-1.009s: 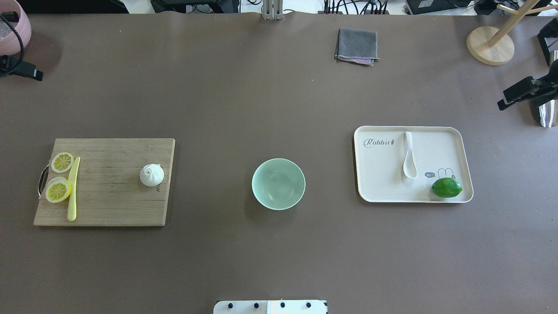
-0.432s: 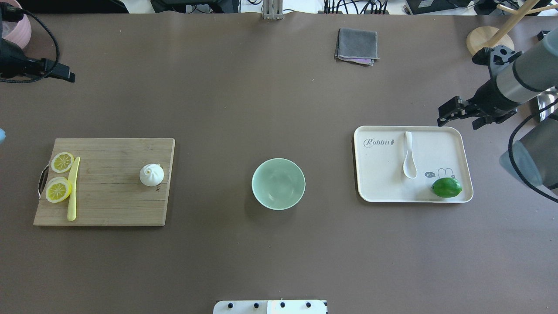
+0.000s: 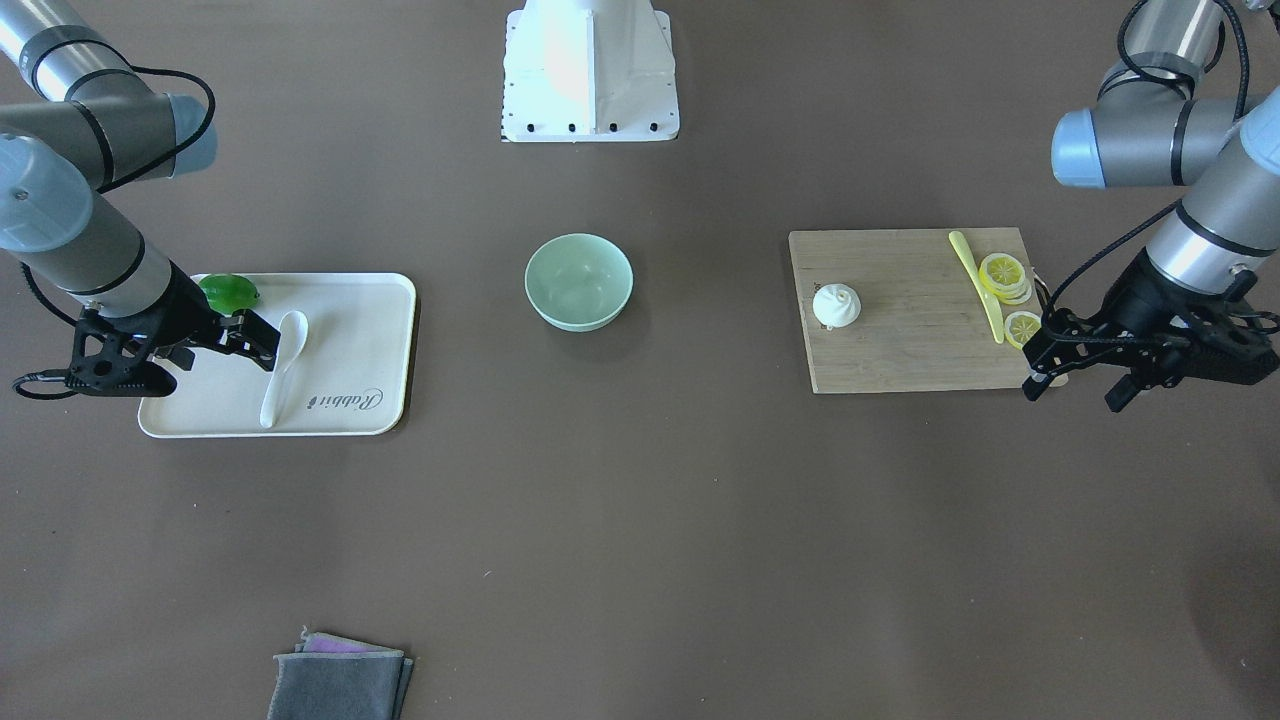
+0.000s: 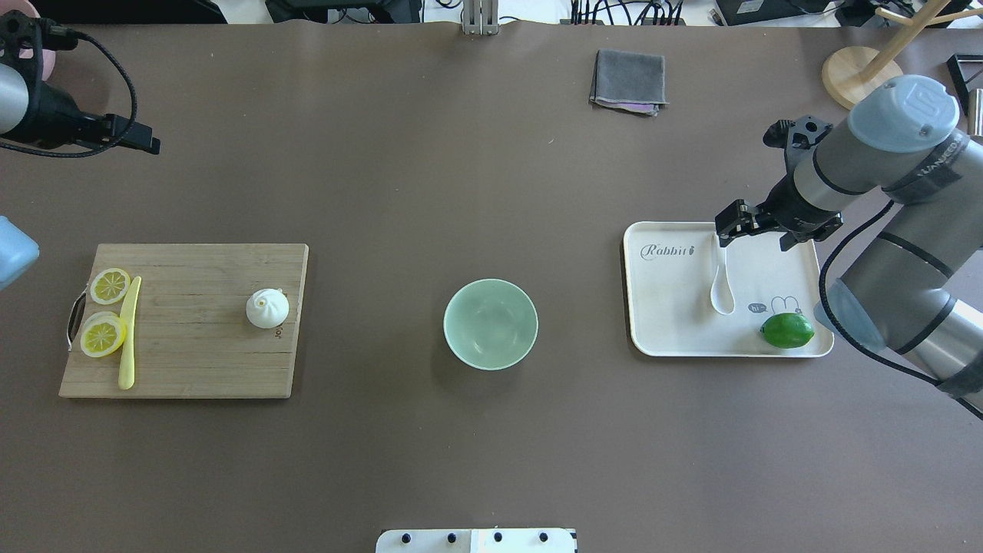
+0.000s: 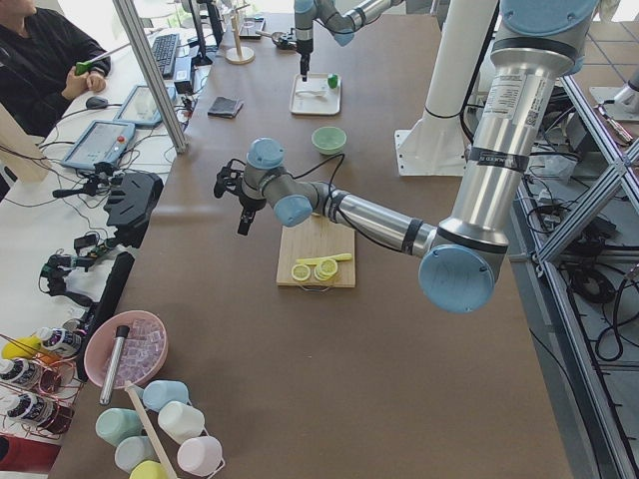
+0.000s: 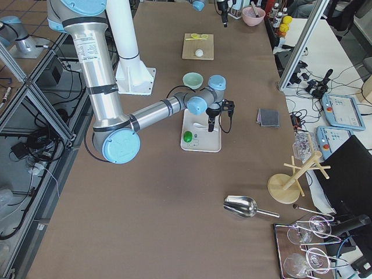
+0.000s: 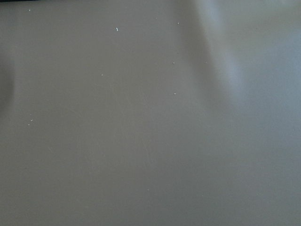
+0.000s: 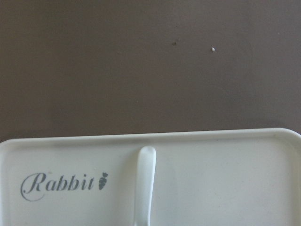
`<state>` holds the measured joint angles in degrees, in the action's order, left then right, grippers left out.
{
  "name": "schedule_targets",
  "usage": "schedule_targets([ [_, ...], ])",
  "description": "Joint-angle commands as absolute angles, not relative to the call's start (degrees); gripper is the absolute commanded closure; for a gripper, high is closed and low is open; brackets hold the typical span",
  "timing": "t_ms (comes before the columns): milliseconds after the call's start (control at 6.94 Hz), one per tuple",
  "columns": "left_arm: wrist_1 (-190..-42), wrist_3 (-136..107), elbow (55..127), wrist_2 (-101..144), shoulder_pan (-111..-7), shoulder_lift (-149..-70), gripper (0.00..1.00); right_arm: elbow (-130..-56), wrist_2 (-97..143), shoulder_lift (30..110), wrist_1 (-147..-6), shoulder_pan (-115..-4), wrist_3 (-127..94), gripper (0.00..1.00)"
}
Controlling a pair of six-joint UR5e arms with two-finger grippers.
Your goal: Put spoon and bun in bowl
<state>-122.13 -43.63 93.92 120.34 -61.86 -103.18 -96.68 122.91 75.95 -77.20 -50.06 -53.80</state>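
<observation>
The top of the white bun [image 3: 836,301] on the wooden cutting board is the next place for my left gripper to go to and close on.
The white spoon [image 4: 720,284] lies on a cream tray [image 4: 668,322] at the right, and its handle tip shows in the right wrist view [image 8: 145,188]. The white bun [image 4: 267,309] sits on a wooden cutting board [image 4: 192,353] at the left. The empty mint-green bowl [image 4: 490,324] stands between them. My right gripper [image 4: 749,234] hangs open and empty above the tray's far edge, by the spoon's handle end. My left gripper [image 3: 1075,385] is open and empty, raised over the table beyond the board's far left corner. The left wrist view shows only bare table.
Two lemon slices [image 4: 104,334] and a pale-yellow knife [image 4: 128,338] lie at the board's left end. A green lime [image 4: 787,330] sits in the tray's near right corner. A folded grey cloth [image 4: 628,81] and a wooden stand [image 4: 864,81] are at the far side.
Both arms have swung in from the table's sides. The right gripper has moved left to the tray's far edge near the spoon handle. The left gripper has moved a little right. Nothing else has moved.
</observation>
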Motion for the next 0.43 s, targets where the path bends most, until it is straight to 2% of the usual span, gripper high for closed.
schedule_targets([
  [0,-122.2,-43.9,93.9,120.0,-61.3,-103.6,0.02,-94.4,120.2,75.2,-77.2,-47.2,-54.2,0.01],
  [288,-122.2,-43.8,94.0,120.0,-61.3,-103.6,0.02,-94.0,119.9,75.1,-77.2,-46.1,-54.2,0.05],
])
